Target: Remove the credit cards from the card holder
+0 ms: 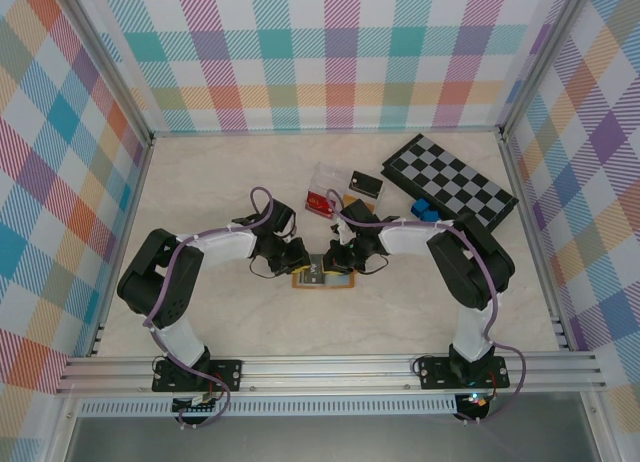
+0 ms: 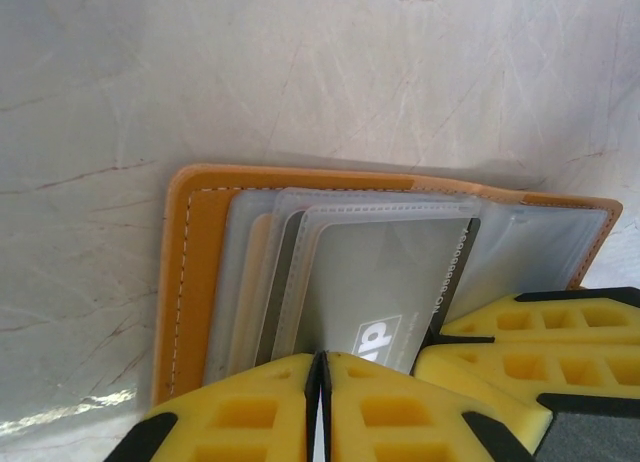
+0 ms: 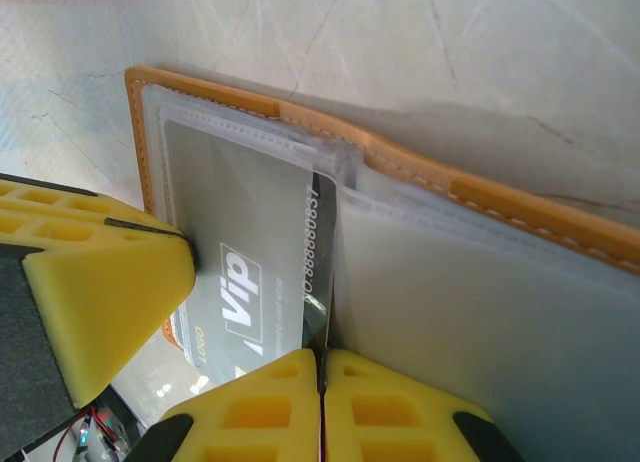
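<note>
Only a narrow part of the Vip card shows past its clear pocket, so my right gripper should open and retake the card's numbered edge (image 3: 314, 317) before pulling it out.
The tan-orange card holder (image 1: 325, 279) lies open on the table between both grippers, its clear pockets (image 2: 250, 272) fanned out. A dark grey credit card (image 2: 400, 282) marked "Vip" (image 3: 245, 272) sits partly in a pocket. My right gripper (image 3: 322, 367) is shut on that card's numbered edge, and its fingers (image 2: 530, 332) show at the right of the left wrist view. My left gripper (image 2: 320, 367) is shut at the card's opposite side, apparently pinching the pocket's edge, and its fingers (image 3: 100, 282) show in the right wrist view. A pale orange shape (image 2: 262, 282) shows through a pocket, possibly the orange card.
A black-grey chequered board (image 1: 450, 182) lies at the back right with blue cubes (image 1: 428, 210) by its near edge. A clear compartment tray (image 1: 325, 180) and a small dark item (image 1: 365, 185) sit behind the grippers. Metal rails edge the table.
</note>
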Available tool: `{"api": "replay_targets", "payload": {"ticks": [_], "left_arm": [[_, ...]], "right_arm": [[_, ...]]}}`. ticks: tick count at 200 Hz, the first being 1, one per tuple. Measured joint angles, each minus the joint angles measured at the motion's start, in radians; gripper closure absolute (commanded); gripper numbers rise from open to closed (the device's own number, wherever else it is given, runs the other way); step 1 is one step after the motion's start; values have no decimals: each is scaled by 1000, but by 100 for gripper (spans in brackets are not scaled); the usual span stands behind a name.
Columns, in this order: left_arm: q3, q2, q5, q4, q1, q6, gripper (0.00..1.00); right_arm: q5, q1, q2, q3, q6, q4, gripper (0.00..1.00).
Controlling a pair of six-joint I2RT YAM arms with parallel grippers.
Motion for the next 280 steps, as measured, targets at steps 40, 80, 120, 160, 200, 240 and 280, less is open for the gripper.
{"api": "replay_targets", "payload": {"ticks": [40,80,120,160,200,240,280], "left_arm": [[-3,-2,0,18,-5,-4,83],[-6,-4,0,21,-5,-7,83],[-10,-5,-4,21,-5,-7,83],[-11,-7,-5,21,-5,-7,85],[-11,-7,-9,18,-5,-7,88],[-12,-7,-11,17,-5,-7,89],[-12,-7,-12,17,-5,-7,90]], "right_arm": [[34,2,-19,0,-1,-11,94],[50,2,-31,-4,-3,-17,94],[104,1,-48,-6,-3,-56,94],[129,1,-63,-11,-4,-76,89],[104,1,-64,-16,-8,-72,72],[73,-1,-60,-16,-4,-59,69],[30,-11,-44,-27,-4,-26,73]]}}
